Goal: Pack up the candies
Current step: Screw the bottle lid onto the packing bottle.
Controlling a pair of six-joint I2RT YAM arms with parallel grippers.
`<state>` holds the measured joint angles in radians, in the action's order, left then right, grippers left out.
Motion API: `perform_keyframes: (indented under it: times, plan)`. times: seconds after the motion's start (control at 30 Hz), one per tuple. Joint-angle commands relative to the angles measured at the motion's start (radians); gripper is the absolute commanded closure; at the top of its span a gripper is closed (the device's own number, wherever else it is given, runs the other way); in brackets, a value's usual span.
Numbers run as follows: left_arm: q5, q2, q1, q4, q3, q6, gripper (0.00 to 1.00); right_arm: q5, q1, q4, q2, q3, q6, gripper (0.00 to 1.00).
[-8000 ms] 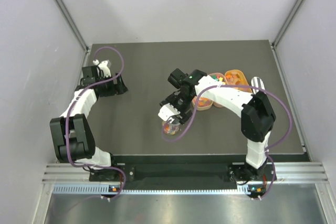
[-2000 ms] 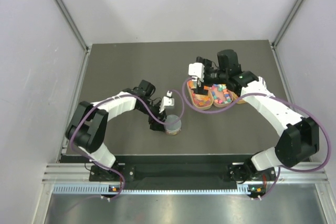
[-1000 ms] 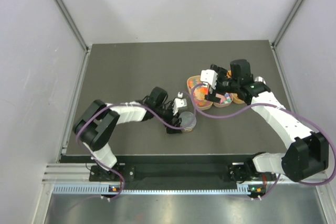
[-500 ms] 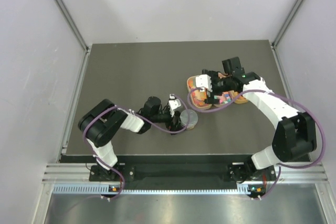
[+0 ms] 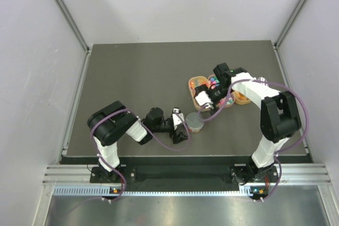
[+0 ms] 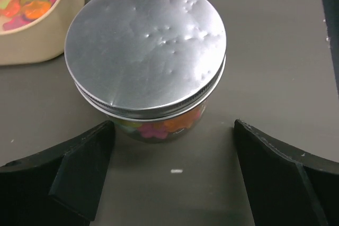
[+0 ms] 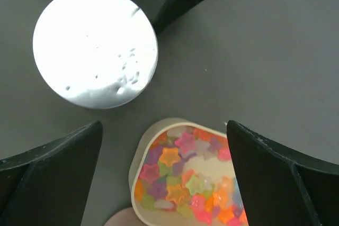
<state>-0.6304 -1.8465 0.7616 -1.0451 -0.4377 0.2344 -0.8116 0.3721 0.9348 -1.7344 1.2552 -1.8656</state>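
Observation:
The jar stands beyond the left gripper's open fingers, so the left gripper will move in and clasp the glass (image 6: 163,126) before the right gripper turns the jar's lid.
The candies are tiny star-shaped sweets of many colours. Some fill a tan oval tray (image 7: 139,169) and show as candies (image 7: 188,181) below my right gripper (image 7: 163,130), which is open above the tray's end. Others show through the glass of a small jar (image 6: 159,128) shut under a silver metal lid (image 6: 145,46). My left gripper (image 6: 175,178) is open just short of the jar, which does not sit between its fingers (image 6: 79,173). From above, the jar (image 5: 194,121) stands between the left gripper (image 5: 183,125) and the right gripper (image 5: 204,104).
Three tan trays of sweets (image 5: 220,91) lie side by side right of centre on the dark table (image 5: 132,72). One tray's near end (image 6: 32,35) is just behind the jar. Grey walls enclose the table on three sides.
My right gripper has moved across to the trays' near end, close to the jar. The left arm has folded in toward the jar. Both grippers stayed open.

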Motion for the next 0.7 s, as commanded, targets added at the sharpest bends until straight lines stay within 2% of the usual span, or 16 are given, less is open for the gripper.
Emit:
perform_keyframes:
  times: [0.0,0.03,0.13,0.23,0.4,0.53,0.67]
  plan:
    - [0.037,-0.062,0.03,0.051,0.007,0.049,0.02,-0.1,0.019,0.263,-0.099,0.151,-0.307,0.0]
    - [0.047,-0.068,0.03,0.046,0.004,0.054,0.01,-0.103,0.021,0.365,-0.144,0.18,-0.346,0.0]
    - [0.073,-0.071,0.031,0.06,-0.015,0.057,0.01,-0.078,0.027,0.484,-0.189,0.245,-0.475,0.0]
    - [0.093,-0.076,0.03,0.053,-0.029,0.059,0.01,-0.031,0.03,0.512,-0.189,0.251,-0.547,0.0]
    - [0.116,-0.095,0.031,0.039,-0.056,0.039,0.01,0.002,0.019,0.532,-0.169,0.233,-0.57,0.0]
    - [0.123,-0.122,0.031,0.048,-0.088,0.026,0.1,-0.007,0.021,0.533,-0.131,0.191,-0.595,0.0]
    - [0.12,-0.135,0.031,0.053,-0.114,0.032,0.13,-0.021,0.031,0.533,-0.117,0.165,-0.638,0.0]
